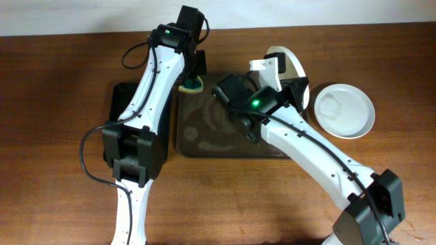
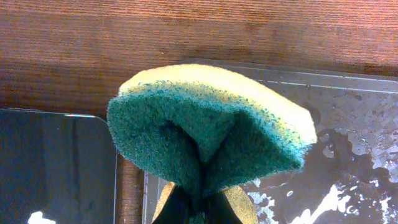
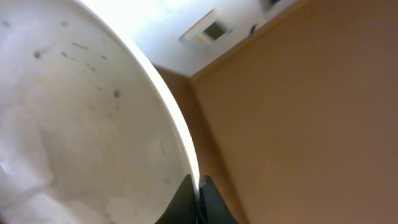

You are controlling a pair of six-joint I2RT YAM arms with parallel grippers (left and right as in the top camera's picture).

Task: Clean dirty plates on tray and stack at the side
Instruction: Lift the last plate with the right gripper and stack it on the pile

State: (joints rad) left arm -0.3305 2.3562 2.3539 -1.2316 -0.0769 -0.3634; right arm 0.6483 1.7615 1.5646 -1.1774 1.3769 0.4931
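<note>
Next, my right gripper lets go of the tilted white plate on top of the white plate lying flat beside the brown tray (image 1: 344,111).
My right gripper (image 1: 294,87) (image 3: 198,186) is shut on the rim of a white plate (image 1: 291,62) (image 3: 81,124). It holds the plate tilted on edge above the far right corner of the dark brown tray (image 1: 204,139). The plate's face shows a few small dark specks. A second white plate (image 1: 344,110) lies flat on the table to the right of the tray. My left gripper (image 1: 195,71) (image 2: 202,202) is shut on a yellow and green sponge (image 1: 193,84) (image 2: 211,124), held over the tray's far left corner (image 2: 348,118). A third plate is not in view.
A smaller black tray (image 1: 126,95) (image 2: 56,168) lies left of the brown tray, partly under my left arm. The brown tray's surface is wet with streaks. My right arm crosses the tray's right half. Bare wooden table (image 1: 54,136) surrounds both trays.
</note>
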